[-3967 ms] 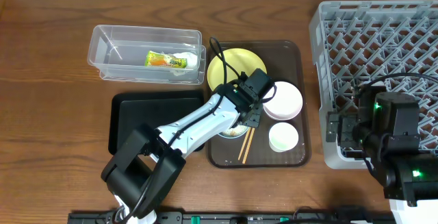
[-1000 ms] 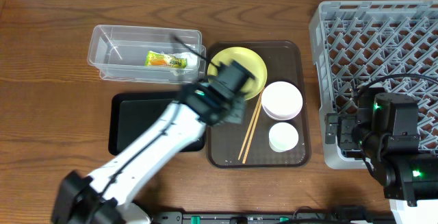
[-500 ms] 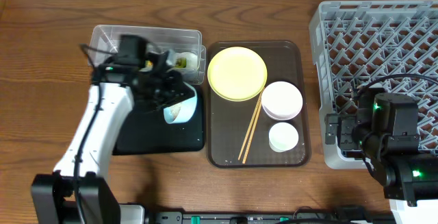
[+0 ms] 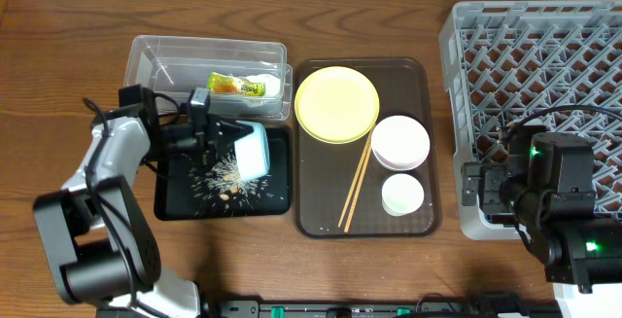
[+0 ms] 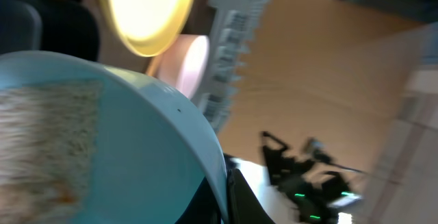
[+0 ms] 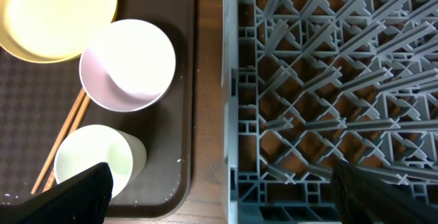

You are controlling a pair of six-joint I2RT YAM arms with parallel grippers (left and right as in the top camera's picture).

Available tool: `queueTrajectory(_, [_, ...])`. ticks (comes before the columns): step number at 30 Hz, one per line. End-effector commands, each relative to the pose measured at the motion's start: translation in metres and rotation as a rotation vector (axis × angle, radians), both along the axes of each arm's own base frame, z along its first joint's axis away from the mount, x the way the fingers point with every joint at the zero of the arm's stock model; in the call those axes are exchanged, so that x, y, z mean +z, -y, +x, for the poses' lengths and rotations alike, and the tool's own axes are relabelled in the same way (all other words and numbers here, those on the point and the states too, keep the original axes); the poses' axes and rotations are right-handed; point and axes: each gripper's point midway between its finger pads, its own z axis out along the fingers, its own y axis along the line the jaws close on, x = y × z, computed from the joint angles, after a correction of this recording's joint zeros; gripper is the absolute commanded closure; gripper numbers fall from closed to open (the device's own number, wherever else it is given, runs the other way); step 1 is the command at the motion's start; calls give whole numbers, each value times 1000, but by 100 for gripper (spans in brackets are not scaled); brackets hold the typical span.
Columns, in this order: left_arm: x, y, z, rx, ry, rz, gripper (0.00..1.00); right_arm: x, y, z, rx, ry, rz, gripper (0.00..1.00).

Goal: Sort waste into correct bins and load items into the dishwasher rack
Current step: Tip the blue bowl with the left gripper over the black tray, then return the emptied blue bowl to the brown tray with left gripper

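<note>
Next, I set the light-blue bowl down with my left gripper between the chopsticks and the black tray (image 4: pixel 331 172), on the brown serving tray.
My left gripper (image 4: pixel 224 140) is shut on the rim of the light-blue bowl (image 4: pixel 252 150), which is tipped on its side over the black tray (image 4: pixel 175 201). Loose food scraps (image 4: pixel 222 179) lie scattered on that tray. In the left wrist view the bowl (image 5: pixel 137 148) fills the lower left of the frame with a mass of scraps (image 5: pixel 48 135) still inside, and the rim is pinched between my fingers (image 5: pixel 239 200). The clear tub (image 4: pixel 146 65) holds the snack wrapper (image 4: pixel 236 87) and the tissue (image 4: pixel 269 85). My right gripper (image 6: pixel 226 196) stands open over the edge of the dishwasher rack (image 6: pixel 321 80), holding nothing.
The brown serving tray (image 4: pixel 420 221) carries the yellow plate (image 4: pixel 336 104), white bowl (image 4: pixel 401 143), white cup (image 4: pixel 402 194) and chopsticks (image 4: pixel 355 182). The grey rack (image 4: pixel 544 75) fills the right side, with the right arm (image 4: pixel 559 201) over its near-left corner.
The left arm has carried the light-blue bowl from the brown tray to the black tray and tipped it. Scraps now lie on the black tray. The right arm has not moved.
</note>
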Motion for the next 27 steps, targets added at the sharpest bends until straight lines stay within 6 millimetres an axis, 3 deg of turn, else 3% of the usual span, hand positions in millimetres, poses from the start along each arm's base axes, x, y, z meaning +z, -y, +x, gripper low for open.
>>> queueTrajectory(1, [15,-6,5,45,-57,-167,94,7,-2,1,5,15,8,1])
queueTrajectory(19, [15,-21,8,121,-302,-243,94,7,-2,1,2,16,4,1])
queueTrajectory(25, [14,-22,11,119,-255,-229,94,6,-2,1,2,15,4,1])
queueTrajectory(27, [14,-24,16,109,-141,-192,94,7,-2,1,2,16,4,1])
